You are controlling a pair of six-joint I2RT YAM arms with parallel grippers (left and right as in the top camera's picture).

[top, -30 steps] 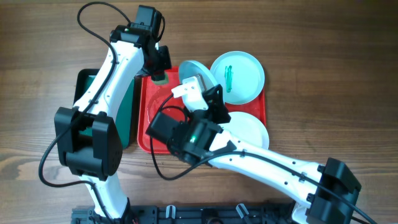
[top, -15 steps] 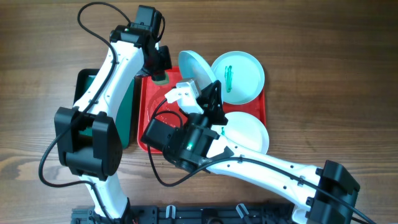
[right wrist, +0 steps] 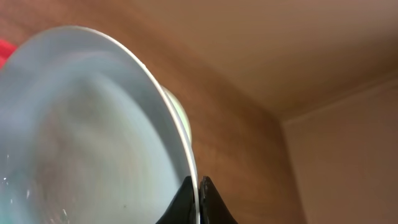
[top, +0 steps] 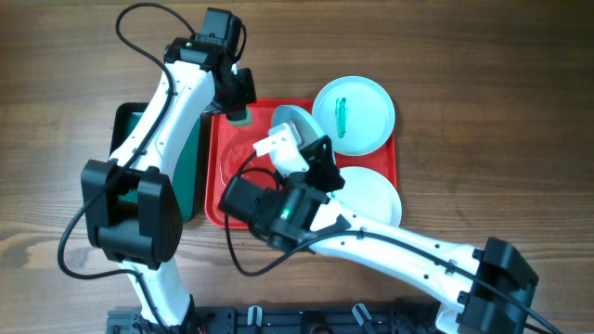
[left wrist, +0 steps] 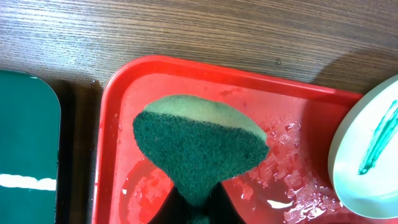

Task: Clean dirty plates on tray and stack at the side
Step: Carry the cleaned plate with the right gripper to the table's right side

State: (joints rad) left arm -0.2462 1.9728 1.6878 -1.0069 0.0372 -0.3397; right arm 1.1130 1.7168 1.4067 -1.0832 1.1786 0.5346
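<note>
The robot's right gripper will set the pale plate down on the bare wood (top: 444,128) beside the green-smeared plate, just off the red tray.
The red tray (top: 227,176) lies mid-table, wet inside (left wrist: 124,106). My right gripper (top: 311,139) is shut on the rim of a pale plate (top: 292,119), held tilted on edge above the tray; in the right wrist view the plate (right wrist: 81,137) fills the left and the jaws (right wrist: 199,196) pinch its rim. My left gripper (top: 238,107) is shut on a green-and-yellow sponge (left wrist: 199,143), (top: 238,117) over the tray's far left part, beside the held plate. A plate with a green smear (top: 357,111) rests on the tray's far right corner (left wrist: 373,155). A white plate (top: 376,195) with a green smear lies at the near right.
A smaller black-rimmed green tray (top: 190,172) sits just left of the red tray, also in the left wrist view (left wrist: 28,143). My right arm (top: 390,246) crosses the table's near right. Bare wood table (top: 483,93) lies right and behind.
My right gripper shifted the plate slightly, staying tilted. The left gripper with the sponge has not moved.
</note>
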